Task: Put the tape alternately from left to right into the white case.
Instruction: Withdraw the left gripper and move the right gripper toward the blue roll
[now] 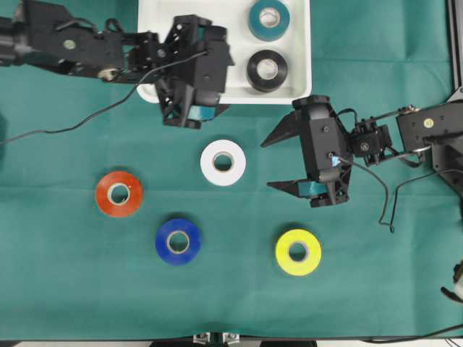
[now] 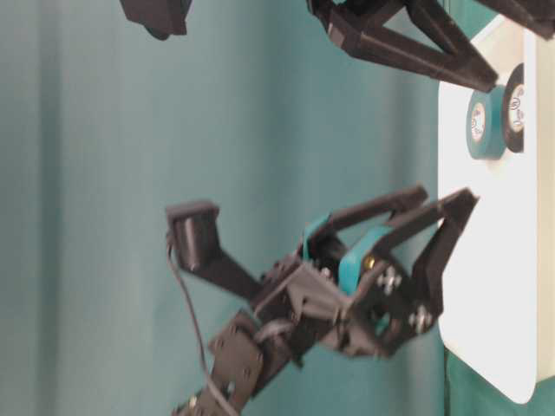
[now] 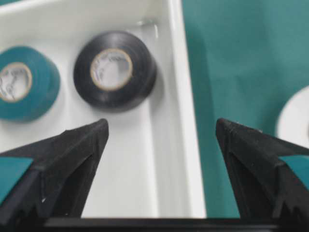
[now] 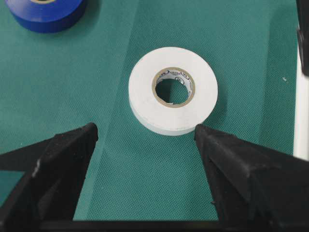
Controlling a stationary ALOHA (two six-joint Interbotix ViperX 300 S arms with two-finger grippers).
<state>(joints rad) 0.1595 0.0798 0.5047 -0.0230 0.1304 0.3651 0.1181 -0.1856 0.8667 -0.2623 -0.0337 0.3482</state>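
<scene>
The robot's right gripper needs to next pass the white tape and then close on the blue tape's far side point(image 1: 179, 225) point(image 4: 73, 6), the one facing the white case.
The white case point(image 1: 300, 72) lies at the table's far edge and holds a teal tape point(image 1: 269, 19) and a black tape point(image 1: 267, 70). On the green cloth lie a white tape point(image 1: 223, 163), an orange-red tape point(image 1: 119, 194), a blue tape point(image 1: 178, 241) and a yellow tape point(image 1: 298, 251). My left gripper point(image 1: 215, 72) hovers open and empty over the case's near rim point(image 3: 186, 121), with the black tape point(image 3: 115, 70) just ahead of it. My right gripper point(image 1: 268, 165) is open just right of the white tape point(image 4: 142, 94), which lies a little beyond its fingertips point(image 4: 205, 135).
The green cloth covers the table. The case's left half is bare white floor point(image 3: 125, 159). In the right wrist view the blue tape point(image 4: 46, 12) lies beyond the white one and the case's rim point(image 4: 301, 116) runs along the right. A black cable point(image 1: 380, 195) hangs by the right arm.
</scene>
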